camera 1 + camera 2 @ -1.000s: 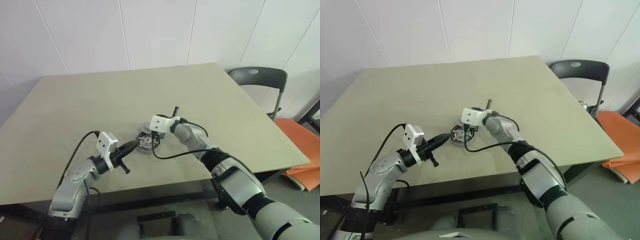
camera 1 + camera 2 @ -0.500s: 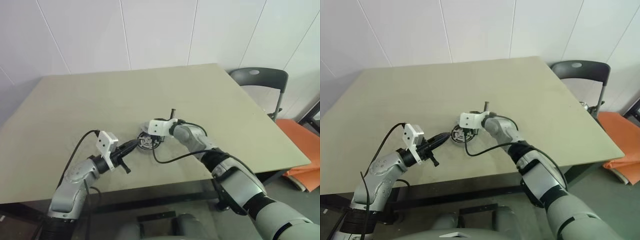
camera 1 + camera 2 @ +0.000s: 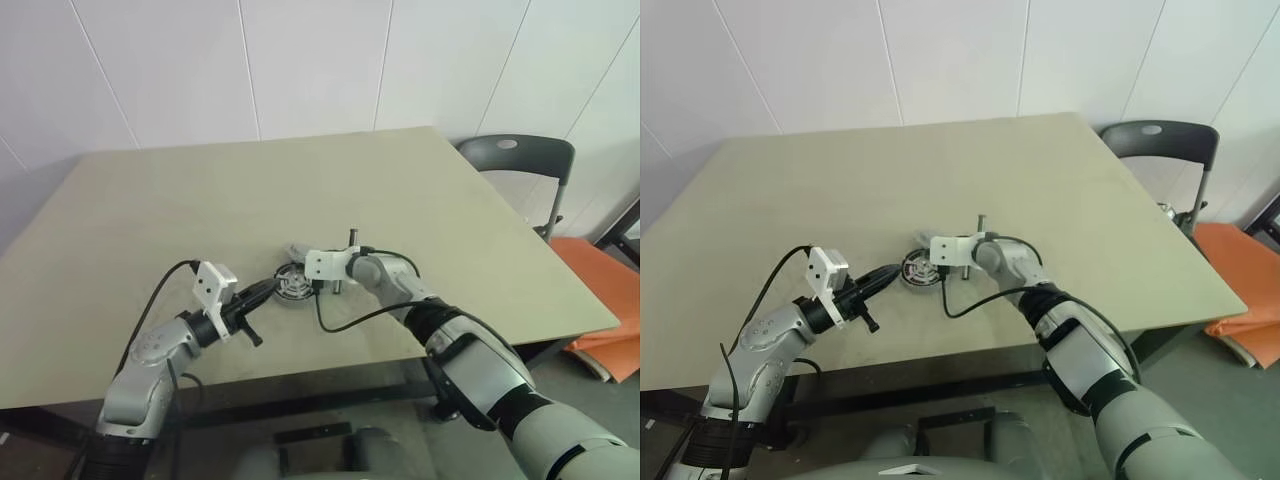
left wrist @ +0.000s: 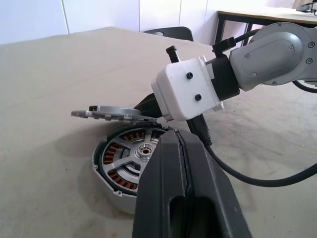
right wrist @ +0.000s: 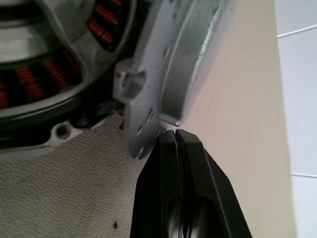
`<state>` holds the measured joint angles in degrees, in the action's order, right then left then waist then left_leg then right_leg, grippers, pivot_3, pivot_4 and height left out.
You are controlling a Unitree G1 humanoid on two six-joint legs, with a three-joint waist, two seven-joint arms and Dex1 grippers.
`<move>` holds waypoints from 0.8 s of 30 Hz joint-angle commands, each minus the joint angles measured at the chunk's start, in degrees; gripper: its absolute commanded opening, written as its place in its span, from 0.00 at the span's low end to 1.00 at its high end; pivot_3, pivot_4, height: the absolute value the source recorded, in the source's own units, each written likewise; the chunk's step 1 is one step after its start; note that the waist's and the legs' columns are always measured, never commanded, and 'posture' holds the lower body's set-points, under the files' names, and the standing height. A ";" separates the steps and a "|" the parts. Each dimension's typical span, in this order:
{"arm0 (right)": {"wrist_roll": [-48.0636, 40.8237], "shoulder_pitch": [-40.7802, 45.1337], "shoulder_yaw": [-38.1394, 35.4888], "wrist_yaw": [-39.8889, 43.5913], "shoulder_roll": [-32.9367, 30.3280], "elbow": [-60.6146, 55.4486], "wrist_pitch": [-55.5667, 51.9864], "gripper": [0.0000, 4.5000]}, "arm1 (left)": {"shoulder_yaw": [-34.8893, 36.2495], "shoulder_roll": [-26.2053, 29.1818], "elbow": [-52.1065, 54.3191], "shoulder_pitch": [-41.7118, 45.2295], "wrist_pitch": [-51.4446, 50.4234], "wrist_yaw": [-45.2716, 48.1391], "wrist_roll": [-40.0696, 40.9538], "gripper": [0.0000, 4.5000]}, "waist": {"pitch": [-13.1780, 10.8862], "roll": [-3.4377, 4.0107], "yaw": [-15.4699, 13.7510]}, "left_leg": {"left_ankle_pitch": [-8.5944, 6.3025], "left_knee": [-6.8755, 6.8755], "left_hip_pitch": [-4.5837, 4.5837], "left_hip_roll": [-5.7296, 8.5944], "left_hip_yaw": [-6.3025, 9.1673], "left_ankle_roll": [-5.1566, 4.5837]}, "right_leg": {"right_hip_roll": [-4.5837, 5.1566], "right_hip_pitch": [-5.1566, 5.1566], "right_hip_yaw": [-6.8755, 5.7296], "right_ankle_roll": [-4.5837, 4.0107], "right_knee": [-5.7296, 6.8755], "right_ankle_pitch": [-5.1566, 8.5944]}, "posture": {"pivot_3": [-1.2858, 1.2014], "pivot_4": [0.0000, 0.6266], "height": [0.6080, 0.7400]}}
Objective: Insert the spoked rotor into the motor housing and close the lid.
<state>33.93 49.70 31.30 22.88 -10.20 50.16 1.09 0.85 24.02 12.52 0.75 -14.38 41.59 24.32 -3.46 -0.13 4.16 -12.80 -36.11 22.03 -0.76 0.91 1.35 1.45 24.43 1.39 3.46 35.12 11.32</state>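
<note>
The tilted lid's edge is only touched by my right gripper's shut fingers, so I should open them, back away and grip the lid's raised middle (image 4: 116,109) from above.
The motor housing (image 4: 111,171) stands on the table near its front middle, copper-red windings showing inside. The spoked rotor (image 4: 130,157) lies in it, silver spokes around a pale hub. The lid (image 4: 111,113), a flat grey ribbed disc, is propped up over the housing's far rim. My right gripper (image 5: 173,135) is shut, its tip against the lid's edge (image 5: 166,74) from the right of the housing (image 3: 292,288). Just left of the housing my left gripper (image 4: 177,138) is shut and holds nothing, its tip close to the near rim.
The tan table (image 3: 200,200) has wide bare room all around the housing. A dark chair (image 3: 515,160) stands past the table's right edge, and an orange object (image 3: 605,300) lies on the floor beyond it. A black cable (image 3: 350,318) loops from my right wrist.
My right hand has sunk and swung its wrist to the right of the housing, its gripper now pointing lower at the lid's edge. The left arm has kept still.
</note>
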 commanded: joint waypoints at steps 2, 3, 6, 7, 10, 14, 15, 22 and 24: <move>-4.56 0.03 -3.50 2.08 1.62 -1.98 -0.69 0.01 | 0.92 0.33 2.05 0.35 0.60 0.17 0.51 0.00 | 0.00 0.00 0.01 | 0.00 0.01 0.00 0.00 0.00 0.00 | 0.00 0.00 0.00 0.00 0.00 0.00 | 0.52 0.00 1.00; -5.47 0.04 -4.34 2.05 1.90 -1.95 -0.71 0.01 | 0.92 0.33 1.97 0.27 0.64 0.20 0.48 0.00 | 0.00 0.00 0.02 | 0.00 0.01 -0.01 0.00 0.00 0.00 | -0.01 0.00 0.00 0.00 0.01 0.00 | 0.52 0.00 1.00; -6.47 0.23 -5.45 1.34 2.17 -1.58 -0.48 0.01 | 0.91 0.31 1.83 0.16 0.69 0.24 0.45 0.00 | 0.00 0.00 0.03 | 0.00 0.02 -0.01 0.00 0.00 0.00 | -0.01 0.00 0.00 0.00 0.01 0.00 | 0.52 0.00 1.00; -6.92 0.30 -5.80 1.05 2.29 -1.40 -0.39 0.01 | 0.92 0.31 1.79 0.15 0.68 0.26 0.46 0.00 | 0.00 0.00 0.00 | 0.00 0.02 -0.01 -0.01 0.00 0.00 | -0.01 0.00 0.00 0.00 0.01 0.00 | 0.52 0.00 1.00; -10.00 0.47 -8.61 0.03 3.35 -1.02 -0.37 0.01 | 0.90 0.30 1.55 0.08 0.71 0.30 0.41 0.00 | 0.00 0.00 -0.01 | 0.00 0.00 0.00 0.00 0.00 0.00 | -0.01 0.00 0.00 0.00 0.01 0.00 | 0.52 0.00 1.00; -13.32 0.88 -11.37 1.38 4.04 -1.00 -1.83 0.01 | 1.02 0.35 1.37 0.17 0.76 0.34 0.40 0.00 | 0.00 0.00 0.03 | 0.00 0.01 -0.01 -0.01 0.00 0.00 | -0.01 0.00 0.00 0.00 0.01 0.00 | 0.52 0.00 1.00; -14.75 0.81 -12.17 3.18 4.31 -1.06 -2.54 0.01 | 1.04 0.37 1.24 0.27 0.78 0.35 0.37 0.00 | 0.00 0.00 0.01 | 0.00 0.02 -0.01 -0.01 0.00 0.00 | -0.01 0.00 0.00 0.00 0.01 0.00 | 0.52 0.00 1.00; -22.84 -1.75 -14.56 17.74 4.65 -6.83 -7.76 0.01 | 1.06 0.52 0.80 0.43 0.87 0.39 0.12 0.00 | 0.01 -0.02 0.16 | 0.00 0.02 -0.02 -0.01 0.00 0.00 | -0.02 -0.02 0.00 0.00 0.00 0.00 | 0.52 0.00 1.00; -23.19 -1.95 -14.88 18.02 4.35 -7.70 -8.56 0.01 | 1.09 0.55 0.77 0.42 0.88 0.37 0.12 0.00 | 0.01 -0.02 0.29 | 0.00 0.06 -0.06 -0.02 -0.01 0.00 | -0.03 -0.02 0.01 0.00 0.01 0.00 | 0.52 0.00 1.00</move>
<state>12.09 47.92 16.21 39.01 -6.53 44.31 -6.90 0.93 24.22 12.43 0.39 -14.34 41.81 24.29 -3.45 -0.16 4.45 -12.80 -36.05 21.95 -0.81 0.91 1.35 1.39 24.41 1.39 3.47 35.14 11.32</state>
